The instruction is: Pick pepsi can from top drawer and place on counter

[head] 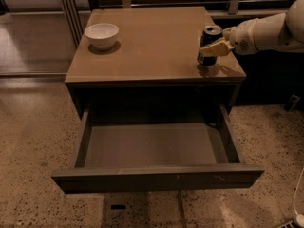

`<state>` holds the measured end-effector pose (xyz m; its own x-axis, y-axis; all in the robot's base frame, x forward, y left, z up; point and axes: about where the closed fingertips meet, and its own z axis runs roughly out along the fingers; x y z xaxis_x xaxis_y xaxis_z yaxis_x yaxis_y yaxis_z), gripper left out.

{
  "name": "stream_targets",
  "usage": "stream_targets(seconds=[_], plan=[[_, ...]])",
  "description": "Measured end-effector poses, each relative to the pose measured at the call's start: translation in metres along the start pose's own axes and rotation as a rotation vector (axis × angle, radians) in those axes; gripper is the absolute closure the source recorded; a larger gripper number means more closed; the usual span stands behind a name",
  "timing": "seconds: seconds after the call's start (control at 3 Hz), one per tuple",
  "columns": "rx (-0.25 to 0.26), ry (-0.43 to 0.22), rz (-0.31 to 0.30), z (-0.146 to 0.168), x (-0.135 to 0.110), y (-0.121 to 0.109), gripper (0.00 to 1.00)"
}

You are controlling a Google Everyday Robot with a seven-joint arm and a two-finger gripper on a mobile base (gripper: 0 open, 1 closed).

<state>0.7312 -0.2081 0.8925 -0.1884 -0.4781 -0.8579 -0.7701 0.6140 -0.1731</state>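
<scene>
Next, my gripper sets the pepsi can down upright and lets go of it on the counter's front corner (pixel 208 71), on the side of the counter away from the white bowl.
The pepsi can (pixel 210 33), dark blue with a silver top, is held upright just above the counter (pixel 152 46) near its right front corner. My gripper (pixel 209 48) reaches in from the right on a white arm and is shut on the can, with one tan finger (pixel 216 47) across the can's front side. The can's base rests on or just above the tan top. The top drawer (pixel 154 146) is pulled fully open below the counter, and its flat grey bottom holds nothing.
A white bowl (pixel 101 34) sits at the counter's back left. The open drawer's front panel (pixel 156 178) juts out over the speckled terrazzo floor (pixel 28 141). Railings and a dark wall stand behind the cabinet.
</scene>
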Motion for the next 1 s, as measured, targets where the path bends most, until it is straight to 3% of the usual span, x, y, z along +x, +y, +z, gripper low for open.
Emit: stream_targets(seconds=[0.67,1.0], plan=[[-0.005,0.014,0.131,0.003,0.021,-0.004,1.00],[-0.011,0.015,0.133,0.005,0.024,-0.004,1.00]])
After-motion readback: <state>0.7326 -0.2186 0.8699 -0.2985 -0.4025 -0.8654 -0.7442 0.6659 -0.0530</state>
